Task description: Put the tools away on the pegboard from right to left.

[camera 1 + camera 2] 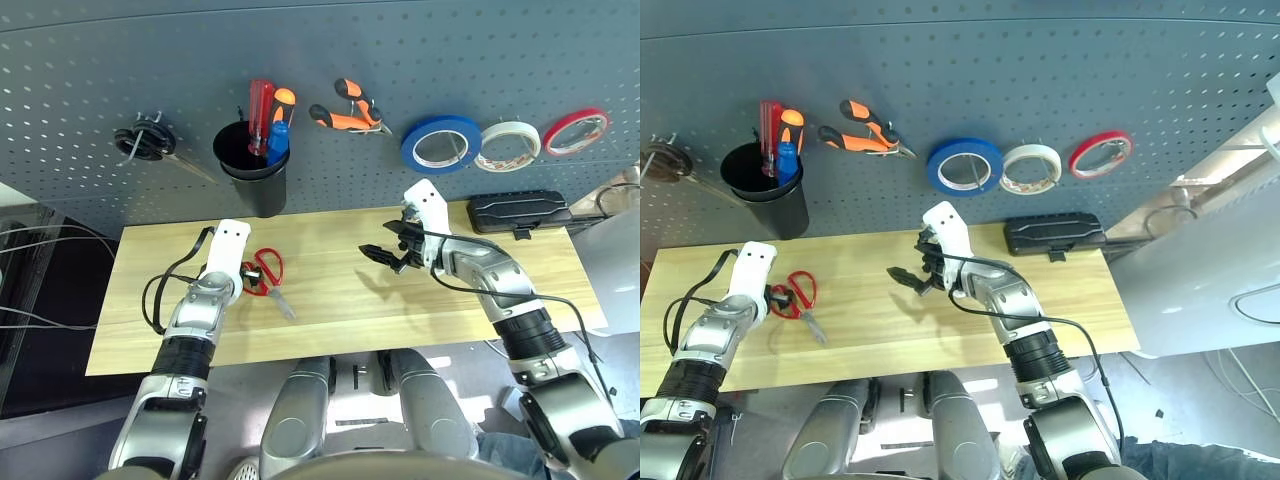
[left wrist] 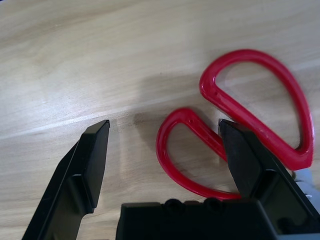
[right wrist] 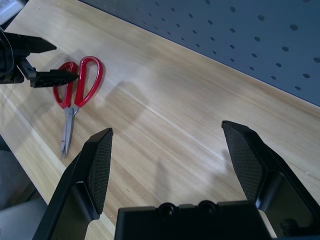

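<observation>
My left gripper has one finger over the inner sides of the scissors' two red loops, so it should back off and pinch the scissors by the near loop's outer side (image 2: 162,140).
Red-handled scissors (image 1: 270,266) lie flat on the wooden table (image 1: 340,310), blades pointing toward the front edge. My left gripper (image 1: 248,278) is open right at the handles. In the left wrist view one finger (image 2: 240,150) rests over a red loop of the scissors (image 2: 250,95), the other on bare wood. My right gripper (image 1: 388,257) hovers open and empty over the table's middle. On the pegboard (image 1: 400,60) hang the blue tape roll (image 1: 441,142) and the orange-and-black pliers (image 1: 345,112). The blue-handled screwdriver (image 1: 278,140) stands in the black cup (image 1: 252,170).
White tape (image 1: 507,146) and red tape (image 1: 576,131) hang right of the blue roll. Red and orange screwdrivers share the cup. Black-handled scissors hang on a hook far left on the board. A black case (image 1: 520,212) lies at the table's back right.
</observation>
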You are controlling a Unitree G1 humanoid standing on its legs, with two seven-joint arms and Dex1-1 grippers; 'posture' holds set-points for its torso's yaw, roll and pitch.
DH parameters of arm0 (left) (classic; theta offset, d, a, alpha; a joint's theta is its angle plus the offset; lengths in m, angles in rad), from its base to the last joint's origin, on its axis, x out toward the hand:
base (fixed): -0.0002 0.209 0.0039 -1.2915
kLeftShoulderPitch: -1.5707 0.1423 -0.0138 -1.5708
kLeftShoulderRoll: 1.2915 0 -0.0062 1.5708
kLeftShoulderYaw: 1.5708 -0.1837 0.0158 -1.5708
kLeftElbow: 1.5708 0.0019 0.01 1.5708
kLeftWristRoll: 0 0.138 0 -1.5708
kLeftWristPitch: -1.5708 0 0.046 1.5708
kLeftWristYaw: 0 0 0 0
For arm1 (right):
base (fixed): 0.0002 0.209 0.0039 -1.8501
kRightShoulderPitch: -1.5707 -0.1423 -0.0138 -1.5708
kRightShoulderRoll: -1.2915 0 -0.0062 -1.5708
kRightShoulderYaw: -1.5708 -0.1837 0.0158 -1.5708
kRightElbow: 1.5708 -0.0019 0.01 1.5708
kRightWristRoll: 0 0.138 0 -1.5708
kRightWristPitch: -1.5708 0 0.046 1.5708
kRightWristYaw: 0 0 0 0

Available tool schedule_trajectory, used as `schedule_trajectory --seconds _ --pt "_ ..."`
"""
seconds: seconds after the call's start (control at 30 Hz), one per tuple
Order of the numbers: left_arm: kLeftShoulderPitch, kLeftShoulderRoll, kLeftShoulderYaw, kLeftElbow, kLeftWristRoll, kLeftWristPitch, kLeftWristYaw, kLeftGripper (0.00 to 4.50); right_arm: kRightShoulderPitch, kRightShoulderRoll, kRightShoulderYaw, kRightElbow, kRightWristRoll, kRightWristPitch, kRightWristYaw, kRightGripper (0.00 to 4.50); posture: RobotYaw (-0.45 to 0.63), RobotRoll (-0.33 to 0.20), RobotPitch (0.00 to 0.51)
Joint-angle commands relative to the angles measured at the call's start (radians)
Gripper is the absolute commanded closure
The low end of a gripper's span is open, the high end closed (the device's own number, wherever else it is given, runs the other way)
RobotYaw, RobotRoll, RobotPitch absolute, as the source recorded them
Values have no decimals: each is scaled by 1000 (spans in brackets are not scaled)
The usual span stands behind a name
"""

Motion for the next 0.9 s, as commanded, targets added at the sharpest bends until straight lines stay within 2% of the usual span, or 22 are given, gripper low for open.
schedule_trajectory --seconds 0.03,0.27,0.5,0.9 --pt "26 -16 33 -39 -25 -10 6 31 16 -6 17 1 -7 -7 14 0 -31 0 310" --pt "52 -16 61 -108 -35 30 20 31 14 -6 18 5 -8 -10 18 0 -27 0 308" --pt "55 -14 59 -118 -39 40 23 31 14 -7 19 6 -8 -11 18 0 -27 0 308" --pt "124 -9 84 -149 -39 141 45 31 5 -9 27 17 -11 -18 34 0 -19 0 300"
